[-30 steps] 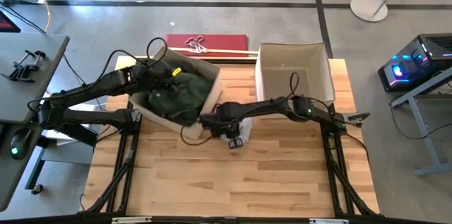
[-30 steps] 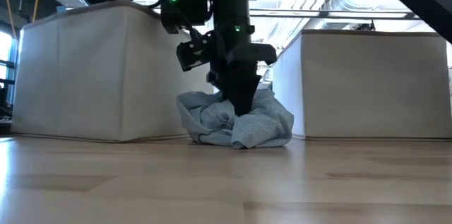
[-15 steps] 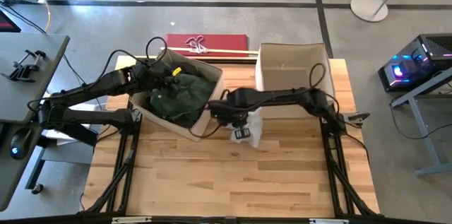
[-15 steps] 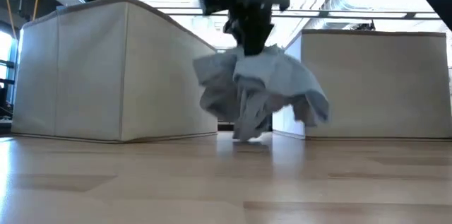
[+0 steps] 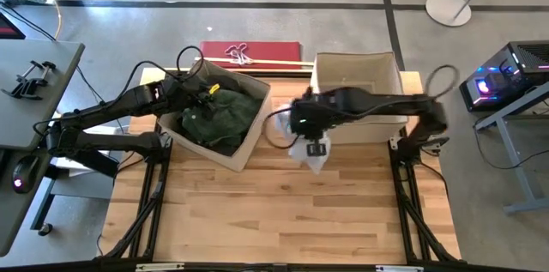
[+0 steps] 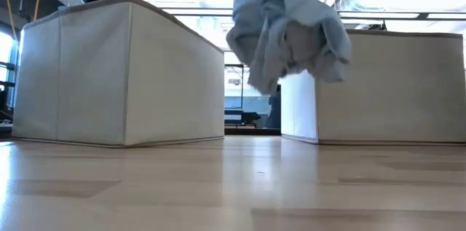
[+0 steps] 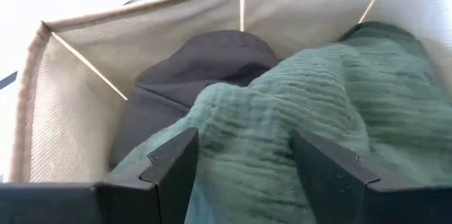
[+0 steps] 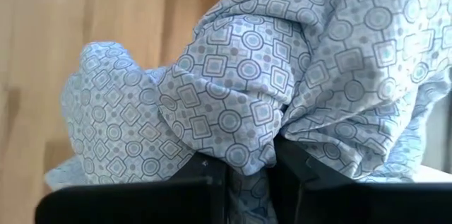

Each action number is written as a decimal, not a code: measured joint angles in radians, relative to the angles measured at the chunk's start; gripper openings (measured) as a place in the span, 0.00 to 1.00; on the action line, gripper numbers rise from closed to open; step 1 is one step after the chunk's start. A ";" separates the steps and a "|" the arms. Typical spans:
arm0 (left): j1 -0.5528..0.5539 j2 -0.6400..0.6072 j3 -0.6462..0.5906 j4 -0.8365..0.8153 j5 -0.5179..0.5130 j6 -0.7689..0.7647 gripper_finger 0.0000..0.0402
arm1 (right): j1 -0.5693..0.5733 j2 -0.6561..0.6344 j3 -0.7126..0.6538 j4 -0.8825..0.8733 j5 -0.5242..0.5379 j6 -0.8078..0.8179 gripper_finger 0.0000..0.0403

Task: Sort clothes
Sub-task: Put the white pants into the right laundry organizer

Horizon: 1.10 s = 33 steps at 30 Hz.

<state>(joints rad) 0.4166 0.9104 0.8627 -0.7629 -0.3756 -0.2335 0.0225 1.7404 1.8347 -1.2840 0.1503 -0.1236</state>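
Observation:
The blue-white patterned shirt, now in the air between the two boxes, will go down inside the empty beige fabric box [image 5: 345,102], toward the box of the green garment, as I set it there with my right gripper.
My right gripper [image 5: 315,146] is shut on a blue-white patterned shirt [image 6: 287,34], which it holds in the air between the two beige fabric boxes. The shirt also shows in the right wrist view [image 8: 233,90]. My left gripper [image 7: 240,174] is part open above the left box [image 5: 199,145]. Its fingers stand on either side of a hump of the dark green garment [image 7: 296,111]. That garment lies in the box on a dark grey one [image 7: 205,61]. The right box [image 5: 314,83] stands at the far right. My right gripper pinches a bunched fold of the shirt [image 8: 247,160] between its two fingers, several layers. The fingers come from above, pointing down. The shirt hangs bunched below them [image 6: 269,78], clear of the table. My left gripper: I cannot tell whether its fingers [image 7: 173,171] touch the green cloth.
The near half of the wooden table [image 5: 283,220] is bare. A red flat thing [image 5: 250,51] and a wooden stick lie on the floor beyond the table's far edge. A gap runs between the two boxes [image 6: 251,111].
My right gripper has gone up and toward the table's right and far side, still shut on the shirt. The shirt, which lay crumpled on the table between the boxes, has been lifted clear and now hangs bunched at the height of the box rims.

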 joint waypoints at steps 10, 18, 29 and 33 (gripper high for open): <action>-0.066 0.000 0.000 0.060 -0.007 0.000 0.54 | 0.077 -0.432 -0.296 0.410 0.370 0.059 0.11; -0.126 0.000 0.000 0.086 -0.007 -0.001 0.54 | 0.108 -0.633 -0.335 0.266 1.030 0.202 0.11; -0.175 0.001 0.000 0.191 -0.014 0.000 0.54 | -0.182 -0.708 -0.510 -0.006 0.591 0.518 0.10; -0.177 0.001 0.000 0.205 -0.014 0.000 0.54 | -0.300 -0.699 -0.689 0.194 0.415 0.378 0.09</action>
<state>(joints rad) 0.2398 0.9112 0.8631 -0.5583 -0.3897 -0.2337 -0.2778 1.0416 1.1456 -1.0901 0.5648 0.2543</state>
